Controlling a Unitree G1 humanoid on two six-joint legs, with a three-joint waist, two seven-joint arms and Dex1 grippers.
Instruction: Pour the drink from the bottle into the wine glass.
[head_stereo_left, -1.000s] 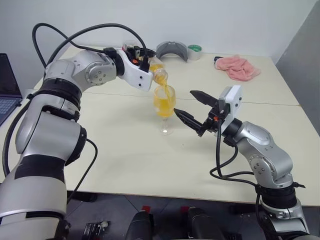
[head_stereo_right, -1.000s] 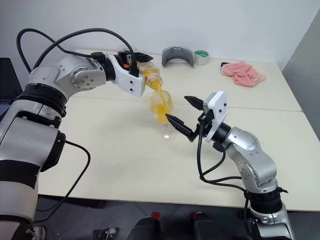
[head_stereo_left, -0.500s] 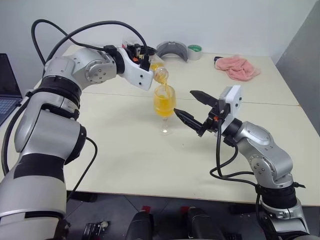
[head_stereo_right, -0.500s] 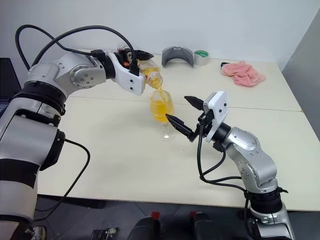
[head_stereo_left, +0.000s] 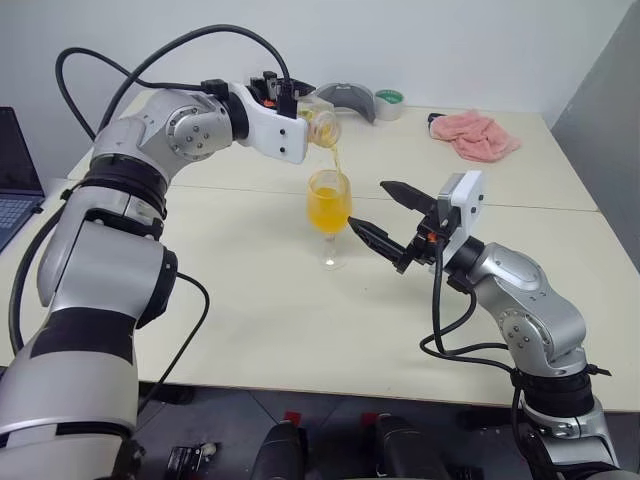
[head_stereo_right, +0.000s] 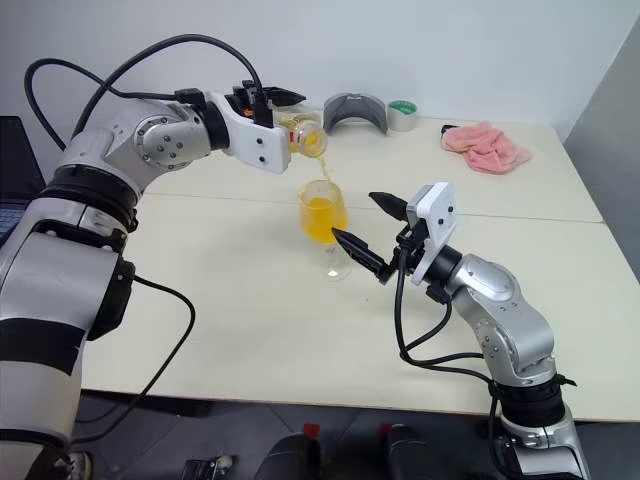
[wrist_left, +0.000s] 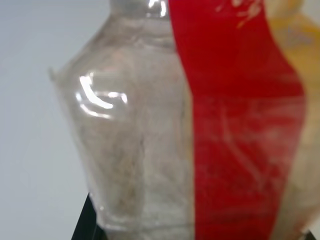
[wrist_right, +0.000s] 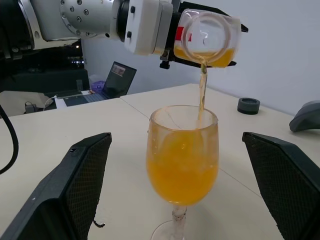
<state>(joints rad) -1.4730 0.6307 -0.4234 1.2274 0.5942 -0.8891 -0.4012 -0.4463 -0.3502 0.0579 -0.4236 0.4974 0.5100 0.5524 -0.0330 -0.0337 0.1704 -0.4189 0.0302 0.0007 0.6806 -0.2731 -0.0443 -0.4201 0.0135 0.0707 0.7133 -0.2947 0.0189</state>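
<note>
My left gripper is to let go of the bottle on my side of the cream table's seam (head_stereo_left: 223, 190), between the wine glass and the laptop.
My left gripper (head_stereo_left: 296, 105) is shut on the bottle (head_stereo_left: 321, 122), a clear plastic one with a red strip (wrist_left: 235, 125), held tipped on its side above the wine glass (head_stereo_left: 329, 203). A thin stream of the orange drink (wrist_right: 202, 90) runs from its mouth into the glass, which stands upright on the table and is more than half full (wrist_right: 182, 170). A little drink remains in the bottle (wrist_right: 207, 46). My right gripper (head_stereo_left: 378, 211) is open, level with the bowl and just to the right of it, its open jaws facing the bowl without touching it.
At the back of the cream table (head_stereo_left: 250, 320) lie a grey curved object (head_stereo_left: 343, 100), a roll of tape (head_stereo_left: 389, 101) and a pink cloth (head_stereo_left: 476, 135). A laptop (head_stereo_left: 14, 180) sits at the far left edge.
My left gripper has rolled the bottle and lifted it slightly, so its mouth is now higher above the rim. The glass has filled a little more. The right arm has kept still.
</note>
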